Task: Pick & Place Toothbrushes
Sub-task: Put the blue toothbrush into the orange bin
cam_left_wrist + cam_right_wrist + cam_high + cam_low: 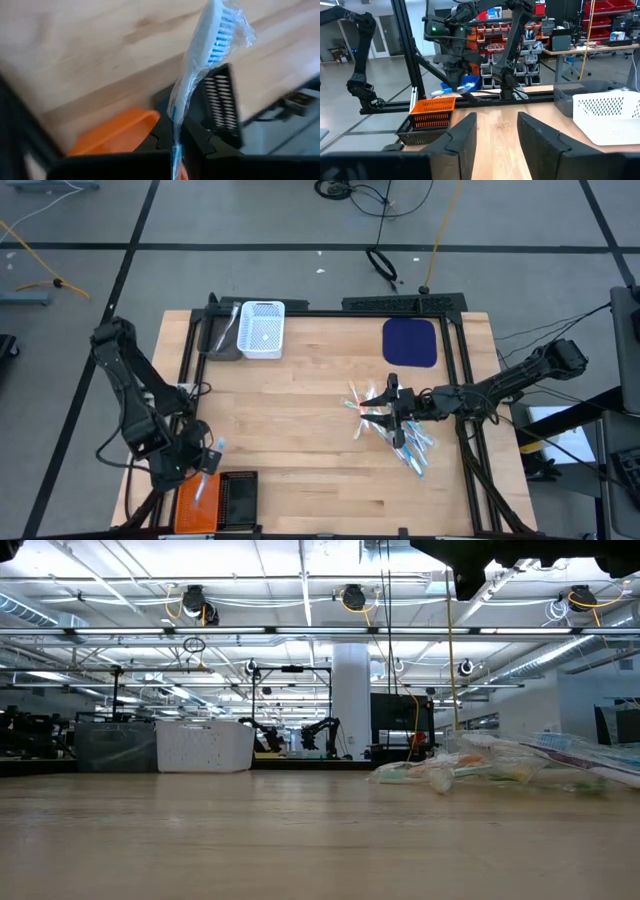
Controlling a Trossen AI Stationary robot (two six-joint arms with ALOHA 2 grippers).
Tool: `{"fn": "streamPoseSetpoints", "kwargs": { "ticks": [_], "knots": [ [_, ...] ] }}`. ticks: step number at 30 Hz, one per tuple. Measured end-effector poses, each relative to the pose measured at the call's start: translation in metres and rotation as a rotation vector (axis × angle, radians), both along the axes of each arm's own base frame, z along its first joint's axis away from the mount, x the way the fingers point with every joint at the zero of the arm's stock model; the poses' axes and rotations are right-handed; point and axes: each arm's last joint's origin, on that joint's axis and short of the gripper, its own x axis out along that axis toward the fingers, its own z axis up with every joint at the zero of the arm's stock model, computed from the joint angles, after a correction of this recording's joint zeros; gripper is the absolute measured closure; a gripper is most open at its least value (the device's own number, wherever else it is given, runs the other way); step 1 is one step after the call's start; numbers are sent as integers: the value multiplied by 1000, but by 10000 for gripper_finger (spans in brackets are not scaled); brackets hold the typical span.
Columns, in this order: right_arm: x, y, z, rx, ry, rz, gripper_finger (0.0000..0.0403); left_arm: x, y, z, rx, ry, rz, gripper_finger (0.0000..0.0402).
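Note:
My left gripper is going to release the toothbrush in the orange basket [206,498] [142,132], close to the side of the orange basket that is by the black basket.
A toothbrush [207,45] in a clear wrapper, white with blue bristles, is held by my left gripper [205,462], which is shut on it at the table's near left corner, above the orange basket [197,502] and black basket [238,498]. Several more wrapped toothbrushes [400,432] lie in a loose pile on the wood at the right. My right gripper [492,132] hovers open just above that pile [500,766], pointing level toward the table's left, with nothing between its fingers. My left gripper pinches the toothbrush by the lower part of its handle [175,142] between its two fingers, wrapper included. The fingers slant down from above. The brush is lifted clear and sticks out past the fingertips, its bristle head [220,32] farthest from them.
A white basket [262,328] and a grey basket [220,332] stand at the far left edge. A dark blue mat [410,342] lies at the far right. Bare wood fills the table's middle. A black frame rail [185,370] borders the left side.

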Motion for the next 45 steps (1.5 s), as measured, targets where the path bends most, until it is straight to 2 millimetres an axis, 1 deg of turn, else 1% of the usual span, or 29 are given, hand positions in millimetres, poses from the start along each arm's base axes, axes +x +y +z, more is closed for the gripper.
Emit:
{"fn": "streamPoseSetpoints", "kwargs": {
  "ticks": [7,10,18,27,32,34,38,45],
  "knots": [
    [-1,0,1,3,-8,0,273,-1,-12,-11,-14,119,-7,397],
    [-1,0,2,3,-8,0,273,0,-17,-15,-22,145,-11,397],
    [-1,0,2,5,-14,1,273,1,-22,-22,-15,211,-26,397],
    [-1,0,2,5,-14,1,273,1,-24,-22,-34,203,-35,397],
    [-1,0,2,5,-14,1,273,5,-33,-31,-6,200,-99,397],
    [-1,0,2,5,-14,1,273,5,-34,-34,-8,232,-122,395],
    [-1,0,2,5,-14,1,273,6,-35,-36,-3,249,-123,385],
    [-1,0,2,-17,-16,0,273,7,-35,-36,1,228,-100,390]
  ]
}}
